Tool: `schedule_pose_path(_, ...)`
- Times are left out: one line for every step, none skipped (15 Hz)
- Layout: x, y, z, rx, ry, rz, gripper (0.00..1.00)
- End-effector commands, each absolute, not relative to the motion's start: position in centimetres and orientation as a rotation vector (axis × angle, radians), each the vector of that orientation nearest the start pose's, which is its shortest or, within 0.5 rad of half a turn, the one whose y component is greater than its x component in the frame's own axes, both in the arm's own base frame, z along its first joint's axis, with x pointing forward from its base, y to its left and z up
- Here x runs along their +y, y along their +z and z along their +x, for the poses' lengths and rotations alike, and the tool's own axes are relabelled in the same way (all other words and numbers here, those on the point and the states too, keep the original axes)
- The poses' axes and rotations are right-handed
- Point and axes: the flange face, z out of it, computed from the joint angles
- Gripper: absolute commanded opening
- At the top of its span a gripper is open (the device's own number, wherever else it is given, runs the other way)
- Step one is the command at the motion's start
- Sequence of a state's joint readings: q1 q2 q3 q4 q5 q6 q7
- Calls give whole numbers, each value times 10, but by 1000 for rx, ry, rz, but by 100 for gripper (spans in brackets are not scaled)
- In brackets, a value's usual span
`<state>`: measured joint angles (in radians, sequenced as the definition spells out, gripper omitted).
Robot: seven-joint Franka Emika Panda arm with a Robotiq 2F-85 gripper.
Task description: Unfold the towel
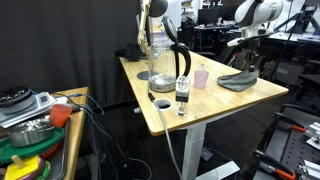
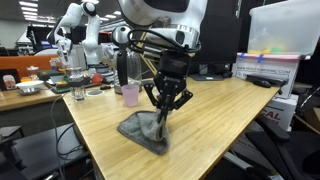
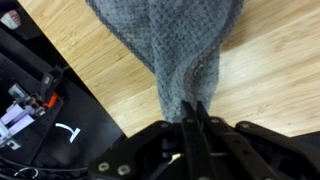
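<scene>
The towel's end is pinched into a narrow, bunched peak in my gripper, so I should put it down, open and grab the towel's side nearer the table edge [image 3: 169, 112].
The towel [image 2: 143, 129] is a grey-green cloth on the wooden table [image 2: 215, 115]. One part of it is pulled up into a peak while the rest rests on the tabletop. In the wrist view the towel [image 3: 170, 40] hangs down from my fingertips and widens toward the table. My gripper [image 2: 163, 110] stands just above the table, shut on that lifted part; in the wrist view the gripper [image 3: 195, 112] has its jaws pressed together with cloth pinched between them. From the farther exterior view the towel [image 1: 238, 79] lies near the table's far corner under the gripper [image 1: 246, 66].
A pink cup [image 2: 130, 95] stands behind the towel. Further back on the table are a clear kettle with a dark handle, a small bottle [image 1: 182, 97] and a round cable hole [image 1: 162, 103]. The table edge [image 3: 100, 95] runs close beside the towel, dropping to the floor.
</scene>
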<state>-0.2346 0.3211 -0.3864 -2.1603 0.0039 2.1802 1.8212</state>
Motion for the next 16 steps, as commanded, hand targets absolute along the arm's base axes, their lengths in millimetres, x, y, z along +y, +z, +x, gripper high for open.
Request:
schedule_pose_path(-307, 237, 424, 3213, 359, -1166, 1)
schedule_pose_path(-307, 237, 423, 3219, 377, -1166, 1)
schedule_pose_path(-306, 236, 423, 3222, 388, -1165, 1)
schedule_pose_path(-305, 236, 423, 3213, 401, -1159, 25)
schedule_pose_path(-305, 236, 424, 3211, 400, -1148, 31)
schedule_pose_path(-305, 237, 426, 3192, 383, -1145, 36)
schedule_pose_path(-305, 238, 428, 3184, 372, -1148, 43)
schedule_pose_path(-306, 239, 430, 3179, 354, -1146, 49)
schedule_pose_path(-306, 241, 431, 3173, 344, -1144, 58)
schedule_pose_path(-307, 242, 433, 3174, 329, -1143, 64)
schedule_pose_path(-307, 244, 433, 3172, 324, -1143, 71)
schedule_pose_path(-308, 244, 433, 3174, 326, -1142, 77)
schedule_pose_path(-308, 244, 433, 3176, 326, -1139, 85)
schedule_pose_path(-307, 244, 432, 3182, 331, -1130, 91)
schedule_pose_path(-306, 242, 431, 3184, 337, -1126, 98)
schedule_pose_path(-306, 240, 430, 3185, 343, -1110, 99)
